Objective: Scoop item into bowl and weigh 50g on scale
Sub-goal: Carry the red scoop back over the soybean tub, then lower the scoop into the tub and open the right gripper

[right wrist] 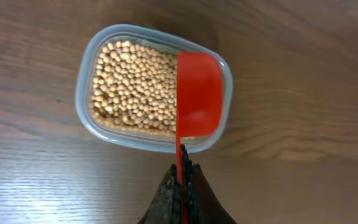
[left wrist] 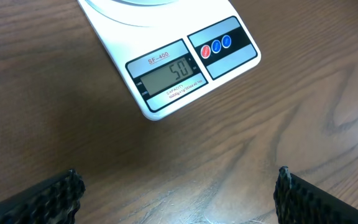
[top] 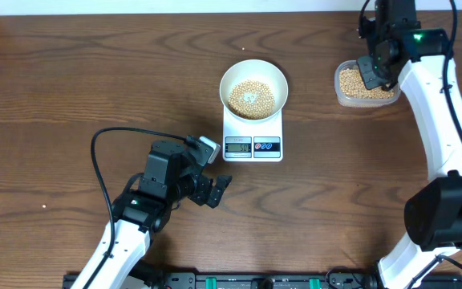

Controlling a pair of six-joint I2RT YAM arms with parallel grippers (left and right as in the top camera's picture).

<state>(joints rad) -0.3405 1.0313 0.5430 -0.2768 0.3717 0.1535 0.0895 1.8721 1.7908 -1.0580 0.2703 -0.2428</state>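
Next, my right gripper sets the red scoop down on the beans at the clear tub's far end from the scale (top: 388,86) (right wrist: 199,107).
The white bowl (top: 253,87) holds tan beans (top: 251,98) and stands on the white scale (top: 253,141). In the left wrist view the scale (left wrist: 173,68) has a display reading 50. My left gripper (top: 219,191) (left wrist: 178,196) is open and empty, above the table in front of the scale. My right gripper (top: 373,74) (right wrist: 183,171) is shut on the handle of a red scoop (right wrist: 197,93). The scoop's empty cup hangs over the right end of a clear tub (right wrist: 89,118) full of beans (right wrist: 132,84).
The clear tub (top: 366,86) stands at the back right, right of the scale. The right arm (top: 443,120) runs along the right side. A black cable (top: 103,152) loops at the left arm. The table's back edge is near the bowl.
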